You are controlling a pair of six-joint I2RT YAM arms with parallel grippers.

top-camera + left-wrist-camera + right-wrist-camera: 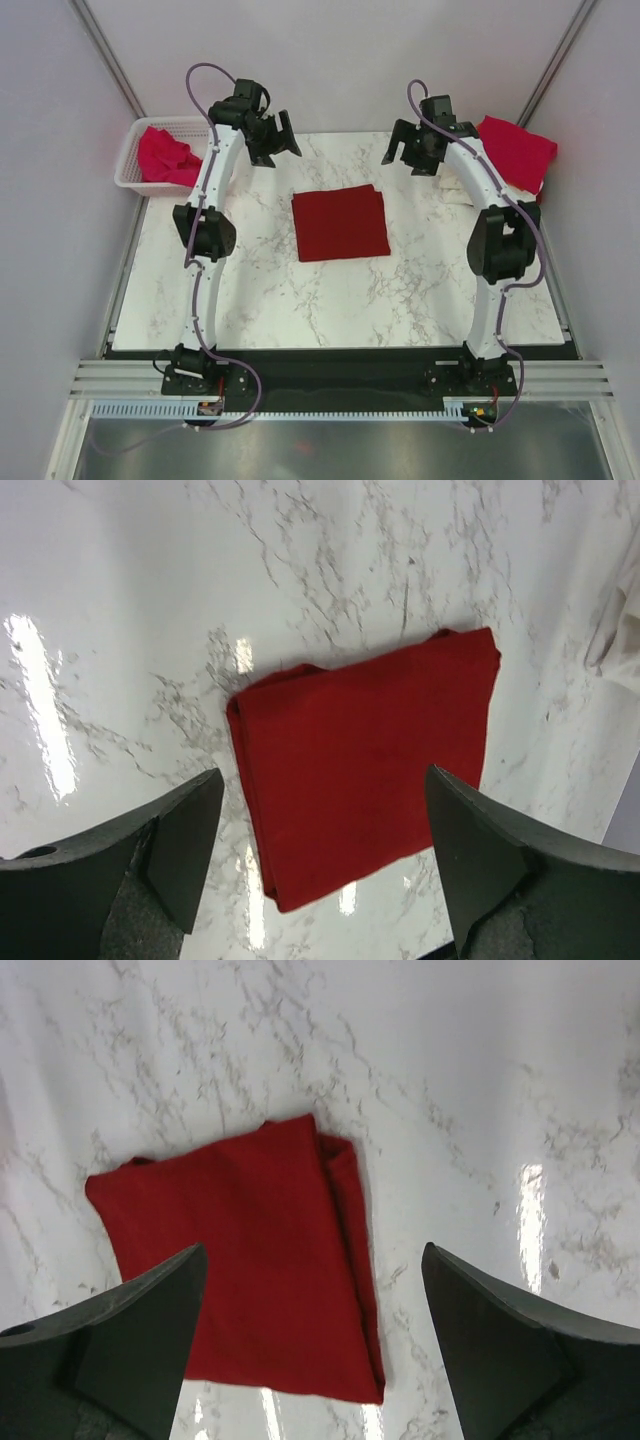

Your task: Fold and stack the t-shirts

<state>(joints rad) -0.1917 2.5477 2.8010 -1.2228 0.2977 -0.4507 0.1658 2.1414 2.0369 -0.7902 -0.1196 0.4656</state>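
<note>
The dark red t-shirt will have my right gripper close on the dark red t-shirt's side edge (378, 204) (335, 1188) nearest that gripper, near its far corner, to gather the folded layers.
A dark red t-shirt (340, 223) lies folded into a flat square at the middle of the marble table; it also shows in the left wrist view (365, 750) and the right wrist view (245, 1255). My left gripper (275, 135) is open and empty, raised above the table behind the shirt's left corner. My right gripper (405, 150) is open and empty, raised behind the shirt's right corner. A pink-magenta shirt (165, 155) lies crumpled in the basket. Another pink-magenta shirt (518, 150) lies at the table's far right. A bit of cream-white cloth (622, 610) shows at the left wrist view's right edge.
A white mesh basket (128, 165) stands at the far left corner. White enclosure walls close in the table at the back and sides. The arm bases sit on a black strip at the near edge.
</note>
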